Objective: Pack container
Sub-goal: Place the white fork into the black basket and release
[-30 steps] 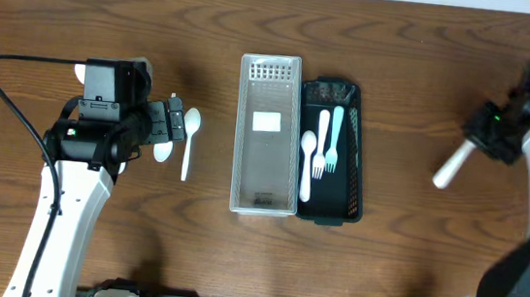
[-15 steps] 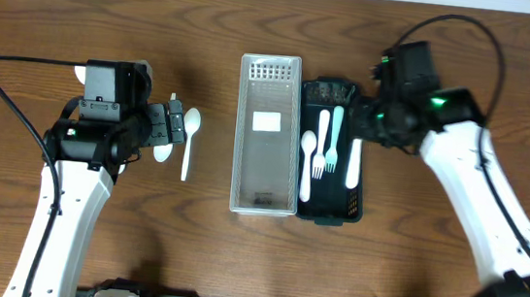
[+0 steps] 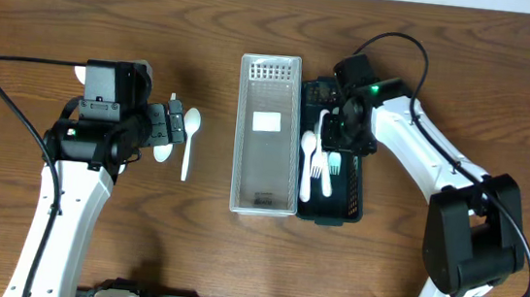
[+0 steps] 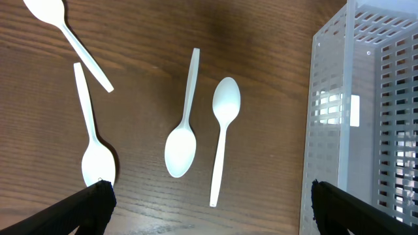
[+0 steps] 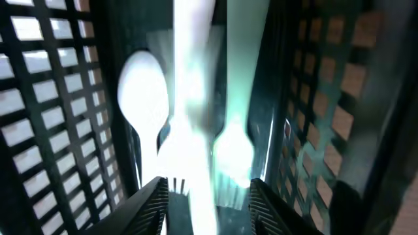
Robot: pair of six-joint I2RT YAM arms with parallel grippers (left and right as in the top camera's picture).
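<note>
The loose spoon nearest the white container is next for my left gripper, which should go to it and close on the spoon's handle (image 3: 189, 139) (image 4: 223, 130) just below the spoon's bowl.
A black basket (image 3: 353, 191) holds a white spoon (image 3: 307, 151), a white fork (image 3: 320, 144) and a pale teal fork (image 3: 336, 141). My right gripper (image 3: 347, 127) hangs low inside it, jaws apart (image 5: 209, 196), over the spoon (image 5: 140, 85), the teal fork (image 5: 235, 143) and a blurred white utensil (image 5: 189, 130) lying between the fingers. The white container (image 3: 271, 81) stands left of the basket. Several white spoons (image 4: 225, 130) lie on the table. My left gripper (image 4: 209, 202) is wide open and empty above them; it also shows in the overhead view (image 3: 172, 125).
The white container's perforated wall (image 4: 326, 117) stands right of the loose spoons. The black basket's lattice walls (image 5: 313, 98) close in on both sides of my right fingers. Bare wooden table (image 3: 451, 244) lies to the right and front.
My right arm swung in from the far right with a white utensil, came over the black basket and now sits low inside it. The left arm has not moved.
</note>
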